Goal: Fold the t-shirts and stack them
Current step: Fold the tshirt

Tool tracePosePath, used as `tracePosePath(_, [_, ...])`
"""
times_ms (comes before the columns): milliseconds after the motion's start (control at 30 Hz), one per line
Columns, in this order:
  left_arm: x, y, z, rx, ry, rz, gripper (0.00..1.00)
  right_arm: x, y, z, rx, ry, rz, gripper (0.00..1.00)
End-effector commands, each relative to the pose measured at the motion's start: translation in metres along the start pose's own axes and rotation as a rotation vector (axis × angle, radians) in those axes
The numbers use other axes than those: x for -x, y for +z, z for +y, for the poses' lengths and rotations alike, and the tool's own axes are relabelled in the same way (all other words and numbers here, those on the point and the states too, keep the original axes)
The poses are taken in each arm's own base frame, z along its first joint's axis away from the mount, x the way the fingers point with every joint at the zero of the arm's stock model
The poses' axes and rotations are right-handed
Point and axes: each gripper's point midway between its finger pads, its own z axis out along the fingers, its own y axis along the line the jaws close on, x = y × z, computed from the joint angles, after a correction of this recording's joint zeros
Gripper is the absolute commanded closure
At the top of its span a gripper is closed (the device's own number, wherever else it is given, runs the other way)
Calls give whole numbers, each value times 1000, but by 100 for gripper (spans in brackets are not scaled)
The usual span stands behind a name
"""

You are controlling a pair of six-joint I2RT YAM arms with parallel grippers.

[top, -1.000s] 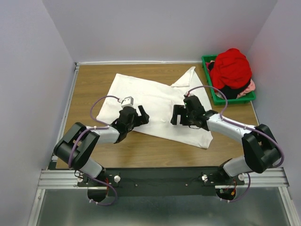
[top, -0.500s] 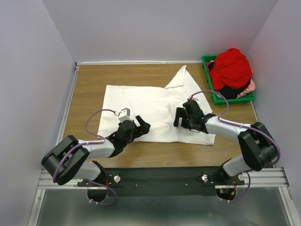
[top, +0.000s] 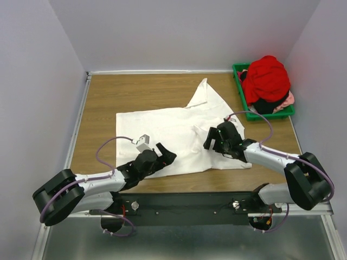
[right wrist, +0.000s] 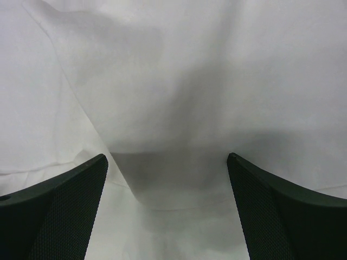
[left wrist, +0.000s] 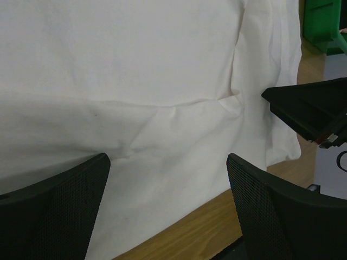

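Next, I close my right gripper on the white t-shirt, at the base of its far-pointing sleeve (top: 206, 102), where the fold starts.
A white t-shirt (top: 173, 127) lies spread on the wooden table (top: 108, 92), one sleeve pointing to the far side. My left gripper (top: 167, 157), open, presses on the shirt close to its front edge and drags it; in the left wrist view the left gripper (left wrist: 168, 162) has white cloth (left wrist: 135, 81) and a strip of table below it and nothing between its fingers. My right gripper (top: 209, 140) stands open over the shirt's right part; in the right wrist view the right gripper (right wrist: 166, 160) shows only wrinkled white cloth (right wrist: 179, 81) between its wide jaws. A red t-shirt (top: 265, 77) is heaped over pink and dark ones (top: 286, 101).
The green bin (top: 267, 115) holding the heap stands at the table's far right corner. Grey walls close in the left, back and right sides. The left wrist view shows the right gripper (left wrist: 314, 108) and the bin's corner (left wrist: 322, 21).
Both arms have drawn back toward the near edge. The white t-shirt has slid nearer and turned, and now lies squarer to the table. Both grippers stayed open.
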Motion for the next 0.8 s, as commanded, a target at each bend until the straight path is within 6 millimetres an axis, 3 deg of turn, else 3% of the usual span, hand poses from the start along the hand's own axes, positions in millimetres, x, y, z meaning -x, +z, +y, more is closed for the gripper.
tracePosePath(0, [-32, -18, 65, 205, 6, 94, 2, -71, -15, -47, -135, 33, 233, 3])
tracePosePath(267, [-24, -24, 51, 176, -12, 67, 2, -78, -36, -50, -118, 75, 241, 4])
tracePosePath(367, [-12, -23, 32, 146, 1, 36, 2, -75, -41, -48, -106, 71, 235, 5])
tracePosePath(467, [20, -26, 4, 139, 58, -54, 2, -50, -48, -35, -76, 52, 175, 4])
tracePosePath(567, [63, -31, -24, 122, 117, -186, 2, -10, -55, -13, -38, 18, 76, 5])
tracePosePath(600, [80, -28, -24, 137, 122, -226, 2, 17, -59, -1, -28, 10, 9, 4])
tracePosePath(667, [119, -22, -29, 136, 172, -288, 2, 39, -55, -1, -75, -54, -41, 4])
tracePosePath(700, [135, -20, -30, 142, 198, -304, 2, 59, -51, 9, -84, -97, -66, 3])
tracePosePath(767, [158, -10, -30, 153, 286, -315, 2, 85, -44, 11, -127, -129, -113, 4])
